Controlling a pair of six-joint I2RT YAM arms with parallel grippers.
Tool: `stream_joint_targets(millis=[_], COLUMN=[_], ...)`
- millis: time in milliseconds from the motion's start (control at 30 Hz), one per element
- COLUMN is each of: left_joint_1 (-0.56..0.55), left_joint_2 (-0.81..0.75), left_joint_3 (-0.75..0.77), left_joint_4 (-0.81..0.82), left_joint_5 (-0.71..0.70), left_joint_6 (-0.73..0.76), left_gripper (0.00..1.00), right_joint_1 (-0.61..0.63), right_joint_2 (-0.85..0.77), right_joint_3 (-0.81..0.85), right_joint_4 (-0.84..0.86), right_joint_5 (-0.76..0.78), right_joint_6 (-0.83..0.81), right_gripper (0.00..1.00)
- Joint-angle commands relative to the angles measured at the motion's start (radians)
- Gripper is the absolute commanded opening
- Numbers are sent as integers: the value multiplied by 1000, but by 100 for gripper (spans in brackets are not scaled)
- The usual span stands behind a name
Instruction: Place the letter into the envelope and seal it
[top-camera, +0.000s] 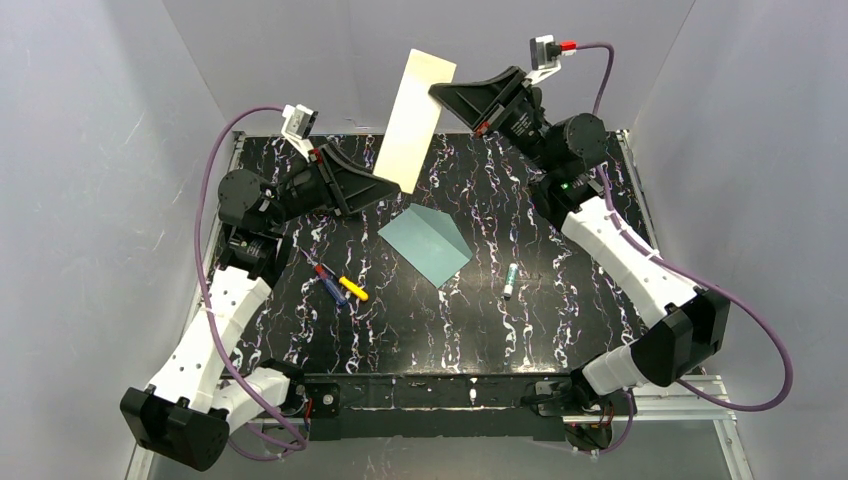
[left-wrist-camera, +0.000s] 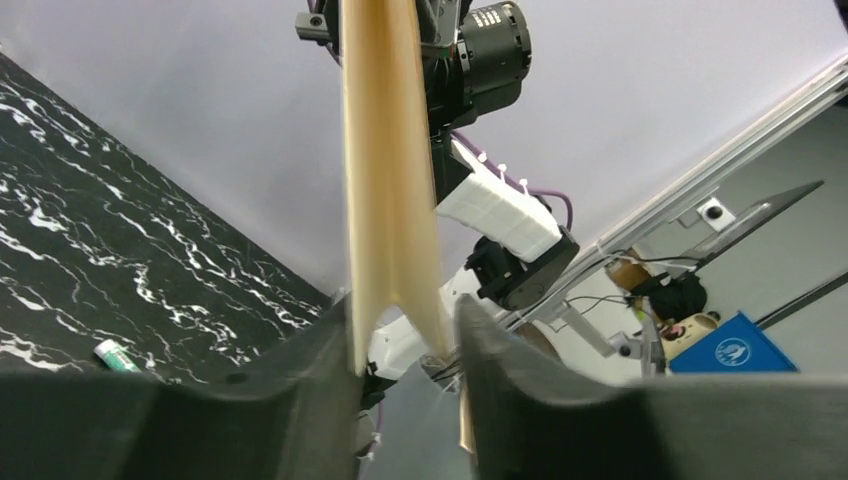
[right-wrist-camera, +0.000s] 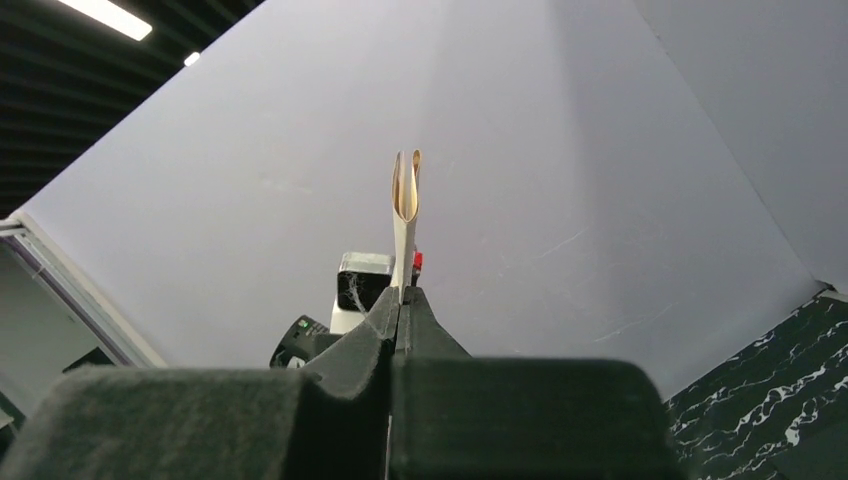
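Note:
My right gripper holds the letter near its top end. My left gripper needs to take the letter's lower end (top-camera: 397, 178) before my right gripper moves to the letter's middle.
The letter (top-camera: 412, 118) is a cream sheet folded lengthwise, held up in the air over the table's back edge. My right gripper (top-camera: 440, 92) is shut on its top end; the right wrist view shows the jaws (right-wrist-camera: 400, 295) pressed together on the thin folded edge (right-wrist-camera: 404, 210). My left gripper (top-camera: 388, 186) is at the letter's lower end. In the left wrist view its jaws (left-wrist-camera: 405, 320) stand open, with the letter's two spread layers (left-wrist-camera: 385, 180) hanging between them. The teal envelope (top-camera: 428, 243) lies flat on the black marbled table, below the letter.
Red, blue and yellow screwdrivers (top-camera: 336, 284) lie left of the envelope. A green-capped stick (top-camera: 511, 282) lies to its right and also shows in the left wrist view (left-wrist-camera: 112, 353). Grey walls enclose the table.

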Motion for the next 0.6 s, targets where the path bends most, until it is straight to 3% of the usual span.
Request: stream_joint_targets(millis=[0,100,167,467,567], left_joint_1=[-8,-25,-46,-132,-144], left_joint_2=[-14,-25,-21,27,24], left_joint_3=[0,-35,-57,-109,-113], left_joint_4=[3,29,78,301,322], left_joint_5=[-69,-228,-316,-508,-536], left_joint_6=[-40,-39,-55,-52,-48], left_gripper=[53,71,74,74,62], right_joint_1=[-22,-17,-8,2,2], right_joint_2=[-4,2,0,20,10], right_joint_3=[20,0,-28,-67,-78], right_joint_4=[116,166,190,226,212], right_joint_5=[69,116,163,221,236], right_joint_6=[59,89,99,138,131], right_gripper=[1,1,1,1,1])
